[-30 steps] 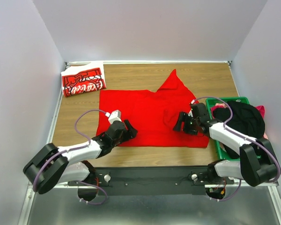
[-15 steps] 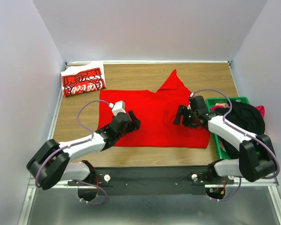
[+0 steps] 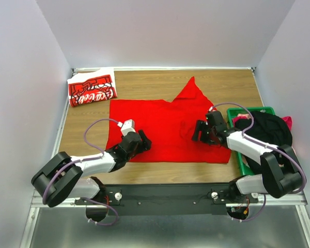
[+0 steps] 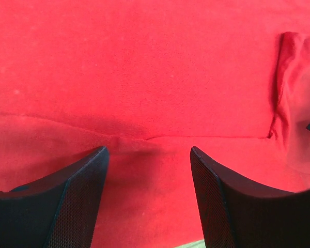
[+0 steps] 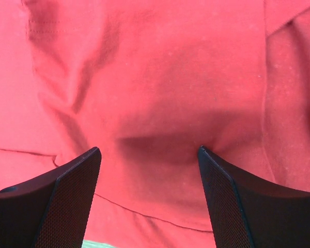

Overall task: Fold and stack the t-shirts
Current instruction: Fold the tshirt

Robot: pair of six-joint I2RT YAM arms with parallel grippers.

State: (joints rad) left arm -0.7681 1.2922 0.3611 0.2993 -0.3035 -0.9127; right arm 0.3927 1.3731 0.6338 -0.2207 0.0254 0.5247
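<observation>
The plain bright red t-shirt has a sleeve at the back. My right gripper goes to the base (image 3: 194,98) of it next and closes on it.
A plain bright red t-shirt (image 3: 165,124) lies spread on the wooden table, one corner peaking toward the back. A second t-shirt (image 3: 92,90), white with a red Coca-Cola print, sits folded at the back left corner. My left gripper (image 3: 142,142) hovers open over the spread shirt's near left part; its wrist view shows only red cloth (image 4: 144,103) between the fingers (image 4: 77,196). My right gripper (image 3: 198,132) is open above the shirt's right side, the cloth (image 5: 155,103) wrinkled beneath its fingers (image 5: 232,201). Neither grips anything.
A green plastic crate (image 3: 241,155) stands at the right edge, holding black and pink clothes (image 3: 268,129). Grey walls enclose the table on three sides. Bare wood (image 3: 144,82) shows at the back and along the left.
The left gripper shifted slightly, staying over the shirt's near left part. The right gripper shifted slightly back and left over the shirt.
</observation>
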